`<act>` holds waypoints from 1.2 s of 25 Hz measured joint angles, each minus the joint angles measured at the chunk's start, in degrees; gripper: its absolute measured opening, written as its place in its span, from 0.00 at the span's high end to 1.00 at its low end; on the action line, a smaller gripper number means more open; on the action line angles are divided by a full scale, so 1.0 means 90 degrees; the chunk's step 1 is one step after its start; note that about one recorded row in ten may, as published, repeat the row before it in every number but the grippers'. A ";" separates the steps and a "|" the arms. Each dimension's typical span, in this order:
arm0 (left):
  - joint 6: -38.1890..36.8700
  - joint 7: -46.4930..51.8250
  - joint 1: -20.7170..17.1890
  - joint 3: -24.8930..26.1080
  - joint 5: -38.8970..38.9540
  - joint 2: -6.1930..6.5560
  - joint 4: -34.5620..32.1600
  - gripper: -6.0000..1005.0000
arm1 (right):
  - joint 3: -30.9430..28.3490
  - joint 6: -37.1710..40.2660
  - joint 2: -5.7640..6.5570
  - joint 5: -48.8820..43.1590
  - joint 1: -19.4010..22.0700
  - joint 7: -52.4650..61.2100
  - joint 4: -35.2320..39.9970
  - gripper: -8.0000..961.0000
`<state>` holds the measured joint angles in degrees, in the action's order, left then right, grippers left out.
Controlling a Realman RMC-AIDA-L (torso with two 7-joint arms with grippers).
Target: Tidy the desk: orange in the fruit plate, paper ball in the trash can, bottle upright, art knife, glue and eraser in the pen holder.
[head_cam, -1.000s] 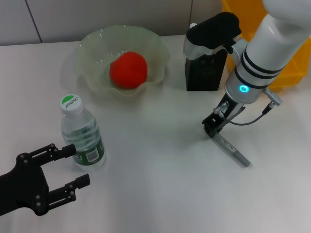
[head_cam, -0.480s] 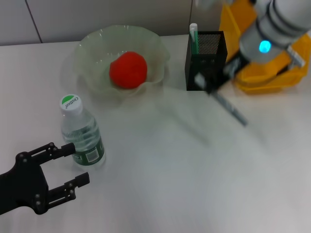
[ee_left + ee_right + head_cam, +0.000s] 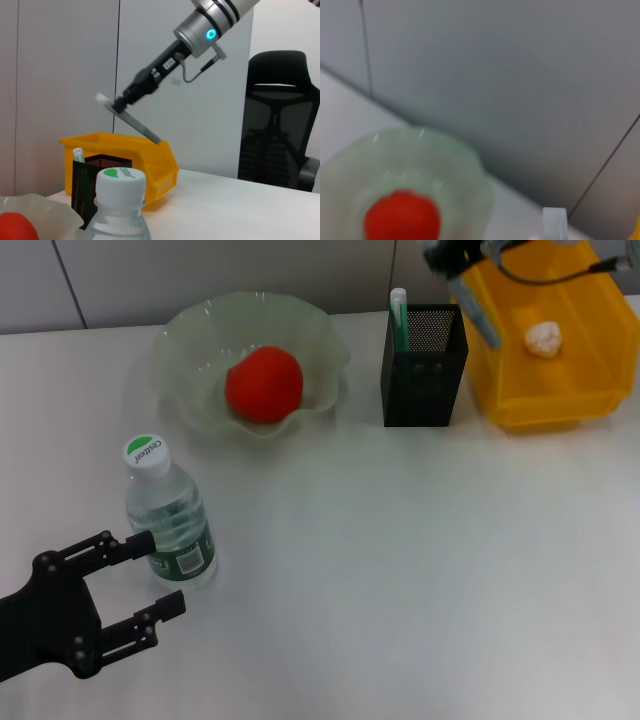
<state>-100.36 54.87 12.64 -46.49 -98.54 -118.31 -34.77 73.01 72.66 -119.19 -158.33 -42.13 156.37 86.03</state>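
Observation:
My right gripper is to let go of the art knife beside the glue stick in the black mesh pen holder [image 3: 409, 328].
The orange [image 3: 263, 383] lies in the pale green fruit plate [image 3: 200, 325]. Front left on the table, the bottle [image 3: 170, 525] stands upright with its white and green cap on. My left gripper [image 3: 153, 578] is open just in front of the bottle's base, not touching it. High at the back, my right gripper [image 3: 450, 260] is shut on the grey art knife [image 3: 480, 318], which slants down over the trash can beside the black mesh pen holder [image 3: 424, 365]. The left wrist view shows the same art knife [image 3: 134, 120] held in the air. A glue stick [image 3: 398, 310] stands in the holder. The paper ball [image 3: 543, 338] lies in the yellow trash can [image 3: 560, 405]. The eraser is out of view.
The trash can stands right beside the pen holder at the back right. The plate [image 3: 445, 165] with the orange [image 3: 402, 217] also shows in the right wrist view. A black office chair [image 3: 280, 125] stands beyond the table.
My right gripper lifted the art knife off the table and carried it up and back, to above the trash can. The left gripper and bottle stayed put.

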 joint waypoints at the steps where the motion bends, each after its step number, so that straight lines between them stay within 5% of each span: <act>1: 0.0001 0.0001 0.0009 0.0011 0.0000 0.0000 0.0023 0.30 | 0.0080 -0.0305 -0.0003 0.0009 0.0080 -0.0042 -0.0015 0.86; 14: 0.0034 0.0007 0.0049 0.0187 0.0007 0.0003 0.0125 0.30 | 0.1047 -0.3299 -0.0009 0.0159 0.0585 -0.0400 -0.1395 0.86; 30: 0.0159 0.0008 0.0127 0.0185 0.0013 0.0001 0.0134 0.30 | 0.1493 -0.4046 -0.0023 0.0559 0.0580 -0.0389 -0.2054 0.86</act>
<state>-98.94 54.94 13.78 -44.82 -98.43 -118.30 -33.57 86.44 36.25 -119.40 -153.30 -36.91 152.87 67.55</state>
